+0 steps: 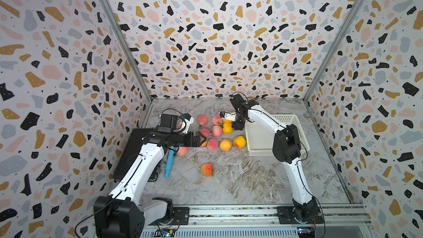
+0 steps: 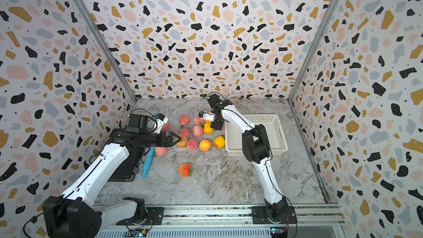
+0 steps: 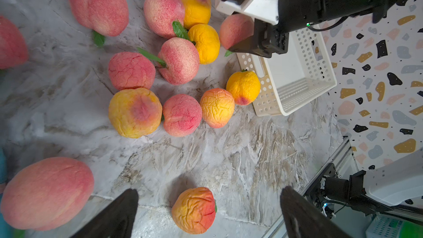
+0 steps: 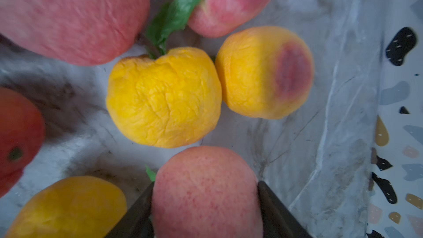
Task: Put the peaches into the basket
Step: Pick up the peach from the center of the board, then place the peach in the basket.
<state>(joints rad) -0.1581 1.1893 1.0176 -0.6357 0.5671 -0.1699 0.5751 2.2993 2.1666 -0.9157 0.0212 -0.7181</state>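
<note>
My right gripper has the pink peach. It will let go of it on the basket's bottom, near the back corner (image 1: 283, 128) farthest from the cluster.
Several peaches lie in a cluster on the marble table, among them a pink one (image 1: 202, 120), a yellow one (image 1: 239, 141) and a yellow-pink one (image 3: 135, 112). One orange-red peach (image 1: 207, 169) lies alone nearer the front. The white basket (image 1: 295, 122) stands to the right of the cluster with nothing in it. My right gripper (image 4: 205, 183) is shut on a pink peach (image 4: 206, 198) by the basket's far left corner, a finger against each side of it. My left gripper (image 3: 209, 190) stands open above the cluster's left side, holding nothing.
A blue cylindrical tool (image 1: 169, 162) lies left of the peaches, beside a flat black box (image 1: 130, 152) under my left arm. A pink peach (image 1: 182, 151) rests against the tool. Patterned walls close in three sides.
</note>
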